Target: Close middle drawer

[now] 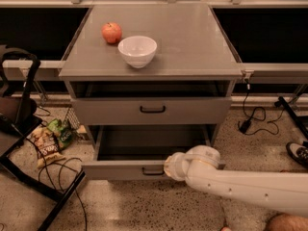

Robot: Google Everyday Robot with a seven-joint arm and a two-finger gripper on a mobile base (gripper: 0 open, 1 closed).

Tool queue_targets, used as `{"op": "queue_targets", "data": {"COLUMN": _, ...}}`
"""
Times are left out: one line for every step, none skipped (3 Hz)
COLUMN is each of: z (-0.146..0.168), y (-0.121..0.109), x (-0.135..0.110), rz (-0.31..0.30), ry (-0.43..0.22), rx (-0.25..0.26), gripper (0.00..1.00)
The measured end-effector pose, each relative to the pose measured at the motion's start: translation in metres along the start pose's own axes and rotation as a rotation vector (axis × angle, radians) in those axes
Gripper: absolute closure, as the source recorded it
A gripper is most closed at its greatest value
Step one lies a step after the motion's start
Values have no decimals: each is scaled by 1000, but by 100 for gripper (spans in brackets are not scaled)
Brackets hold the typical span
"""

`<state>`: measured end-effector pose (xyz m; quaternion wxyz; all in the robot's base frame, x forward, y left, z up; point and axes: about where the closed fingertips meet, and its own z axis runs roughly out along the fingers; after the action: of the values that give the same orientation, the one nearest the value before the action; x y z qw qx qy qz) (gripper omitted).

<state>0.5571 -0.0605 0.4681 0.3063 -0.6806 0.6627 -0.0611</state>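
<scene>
The middle drawer, now pulled partly out, will be let go by my gripper once pushed back into the grey cabinet (147, 156), below the drawer with the taller front.
The middle drawer (120, 170) is the low grey drawer pulled partly out of the grey cabinet, showing its plain tray (149, 142) and a small black handle (152, 172) at the centre of its flat front panel. My gripper (169, 166), at the end of the white arm (240, 186) that comes in from the lower right, is pressed against the front panel just right of the handle. Its tip is hidden behind the rounded white wrist. Above it, the drawer with the taller front panel (152, 110) sits nearly flush.
A red apple (111, 32) and a white bowl (137, 50) sit on the cabinet top. Snack bags (50, 139) and cables lie on the floor at the left beside a black frame (21, 109). More cables (250, 119) and a shoe (298, 153) are at the right.
</scene>
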Motion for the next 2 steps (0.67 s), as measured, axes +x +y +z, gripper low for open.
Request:
{"op": "queue_targets", "data": {"z": 8, "y": -13, "x": -1, "rz": -3, "ry": 3, "rx": -2, "gripper": 100}}
{"op": "queue_targets", "data": {"z": 32, "y": -17, "x": 6, "rz": 25, "ry": 1, "rx": -30, "gripper": 100}}
